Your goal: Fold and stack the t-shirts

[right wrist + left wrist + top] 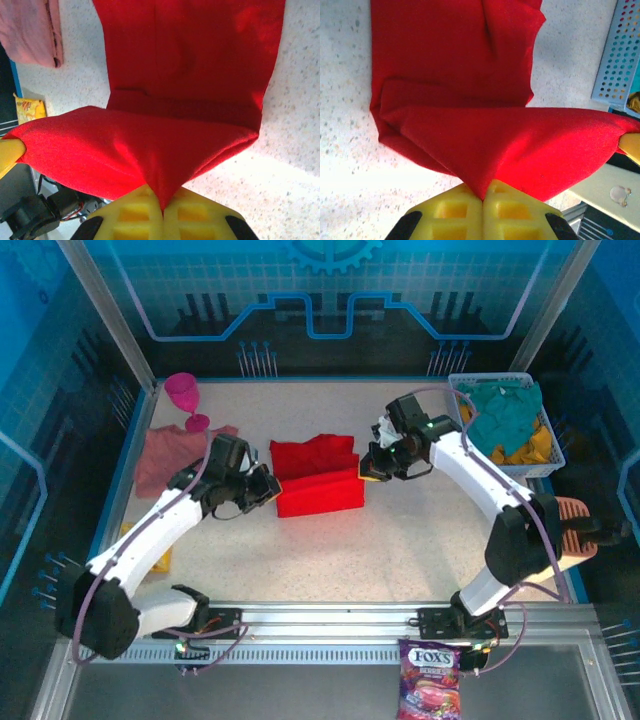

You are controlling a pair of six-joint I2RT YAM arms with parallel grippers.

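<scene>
My left gripper has the red t-shirt's lifted corner, stretched at the table's middle. I should let go of it at its far corner point(270, 432) nearest the pink t-shirt.
The bright red t-shirt point(317, 476) lies partly folded at the table's middle, its near part lifted and stretched between both grippers. My left gripper point(268, 487) is shut on the shirt's left corner; in the left wrist view the red cloth point(485, 135) is pinched between the yellow fingers point(462, 210). At the other end my right gripper point(368, 468) is shut on the right corner, red cloth point(165, 145) clamped between its yellow fingers point(195, 212). A salmon-pink t-shirt point(165, 452) lies flat at the far left, apart from both grippers.
A magenta goblet point(186, 400) stands behind the pink shirt. A blue perforated basket point(545, 435) with teal and yellow cloth sits at the far right. A yellow packet point(160, 558) lies at the left edge, a candy bag point(430, 680) at the front rail.
</scene>
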